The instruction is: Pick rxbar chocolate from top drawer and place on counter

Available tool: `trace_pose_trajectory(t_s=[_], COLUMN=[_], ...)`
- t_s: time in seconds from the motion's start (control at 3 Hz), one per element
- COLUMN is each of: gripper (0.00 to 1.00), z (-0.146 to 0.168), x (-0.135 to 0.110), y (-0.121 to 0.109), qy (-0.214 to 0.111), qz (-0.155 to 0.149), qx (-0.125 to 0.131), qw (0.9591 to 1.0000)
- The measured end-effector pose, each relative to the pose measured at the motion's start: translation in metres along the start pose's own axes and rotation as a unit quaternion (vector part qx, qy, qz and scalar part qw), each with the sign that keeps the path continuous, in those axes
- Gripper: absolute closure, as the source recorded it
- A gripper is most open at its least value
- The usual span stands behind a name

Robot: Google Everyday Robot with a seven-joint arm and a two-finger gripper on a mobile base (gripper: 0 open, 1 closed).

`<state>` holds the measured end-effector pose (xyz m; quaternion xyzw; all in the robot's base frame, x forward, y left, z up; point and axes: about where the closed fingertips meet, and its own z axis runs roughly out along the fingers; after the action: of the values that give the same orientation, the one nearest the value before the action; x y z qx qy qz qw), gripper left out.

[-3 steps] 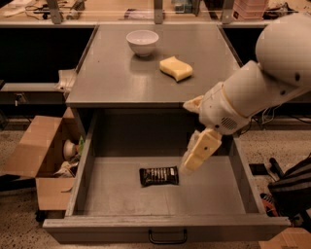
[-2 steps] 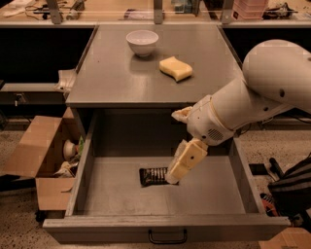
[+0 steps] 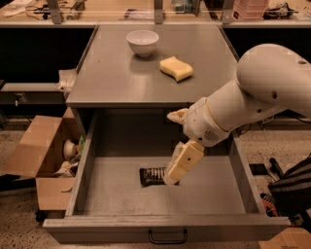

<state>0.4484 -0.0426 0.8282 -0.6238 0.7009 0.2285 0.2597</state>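
Next, my gripper closes on the rxbar chocolate's near-arm end (image 3: 166, 177) and leaves the end toward the brown cardboard box sticking out.
The rxbar chocolate (image 3: 151, 176), a dark flat bar, lies on the floor of the open top drawer (image 3: 87, 160), left of centre. My gripper (image 3: 171, 178) hangs above the drawer from the white arm and is still well above the bar's right end, partly covering it from view. The grey counter (image 3: 121, 78) lies behind the drawer.
A white bowl (image 3: 142, 42) and a yellow sponge (image 3: 176, 68) sit on the counter. An open brown cardboard box (image 3: 41, 155) with items stands on the floor left of the drawer. A cluttered workbench (image 3: 116, 9) runs along the back. Dark gear (image 3: 291, 189) sits at the right.
The gripper has moved left and down above the drawer, from right of the bar to over its right end. The bar has not moved.
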Motion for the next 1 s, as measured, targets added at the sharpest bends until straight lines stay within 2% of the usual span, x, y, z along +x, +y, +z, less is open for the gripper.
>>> trace_pose_trajectory(t_s=[0.33, 0.67, 1.0], gripper=[0.0, 0.0, 0.0], z=[0.031, 0.067, 0.094], x=[0.011, 0.038, 0.064], y=[-0.008, -0.022, -0.039], qy=[-0.015, -0.029, -0.049], qz=[-0.014, -0.008, 0.008], qx=[-0.024, -0.037, -0.033], qw=[0.9995, 0.9989, 0.9983])
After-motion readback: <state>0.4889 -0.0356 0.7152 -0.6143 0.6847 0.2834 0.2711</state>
